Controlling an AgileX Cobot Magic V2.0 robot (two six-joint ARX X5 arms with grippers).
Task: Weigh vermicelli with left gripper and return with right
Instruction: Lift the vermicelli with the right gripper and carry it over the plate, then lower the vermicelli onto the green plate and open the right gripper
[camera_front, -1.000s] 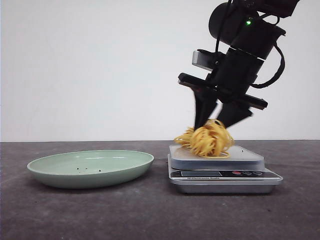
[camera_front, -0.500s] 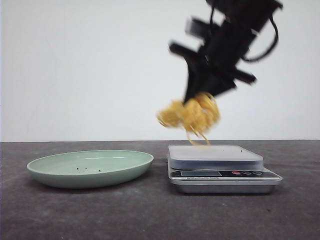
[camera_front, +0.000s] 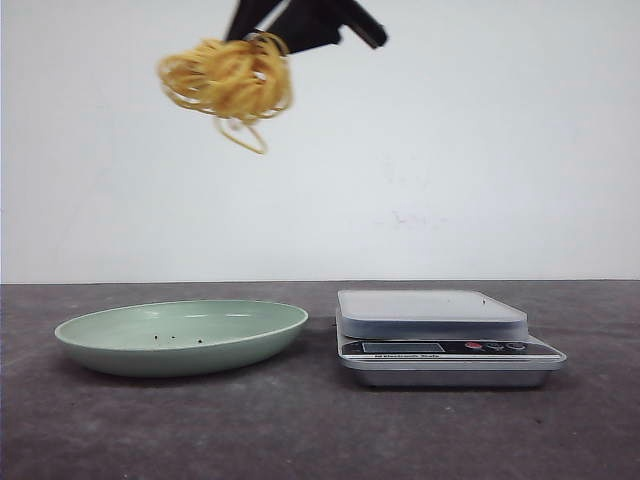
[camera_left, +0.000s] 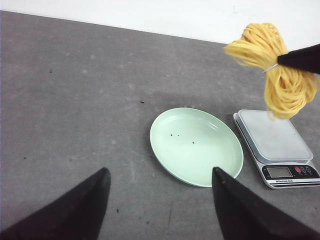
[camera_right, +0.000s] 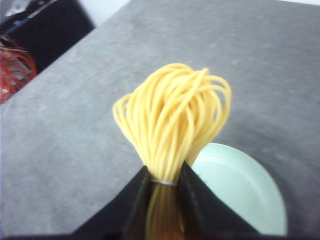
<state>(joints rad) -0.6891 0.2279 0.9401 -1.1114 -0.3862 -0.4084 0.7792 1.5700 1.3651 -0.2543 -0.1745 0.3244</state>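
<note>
My right gripper is going to release the vermicelli in the middle of the pale green plate (camera_front: 206, 318) (camera_right: 229, 196), beside the scale.
The vermicelli (camera_front: 228, 80), a yellow nest of thin strands, hangs high in the air above the pale green plate (camera_front: 180, 360). My right gripper (camera_right: 162, 174) is shut on its tied middle, and only its fingers (camera_front: 300, 20) show at the top edge of the front view. The left wrist view shows the vermicelli (camera_left: 275, 65) held up over the plate (camera_left: 200, 155) and the scale (camera_left: 275, 140). My left gripper (camera_left: 159, 175) stands open and holds nothing, well back from the plate; the front view does not show it. The plate (camera_right: 245, 195) lies below the nest (camera_right: 172, 115).
A silver digital kitchen scale (camera_front: 440, 345) with nothing on its platform sits right of the plate. A few dark crumbs (camera_left: 180, 136) lie in the plate. A black and red object (camera_right: 20, 55) stands beyond the table's edge in the right wrist view.
The right gripper has lifted the vermicelli off the scale and carried it up and to the left, to a spot above the plate. The scale platform is now bare.
</note>
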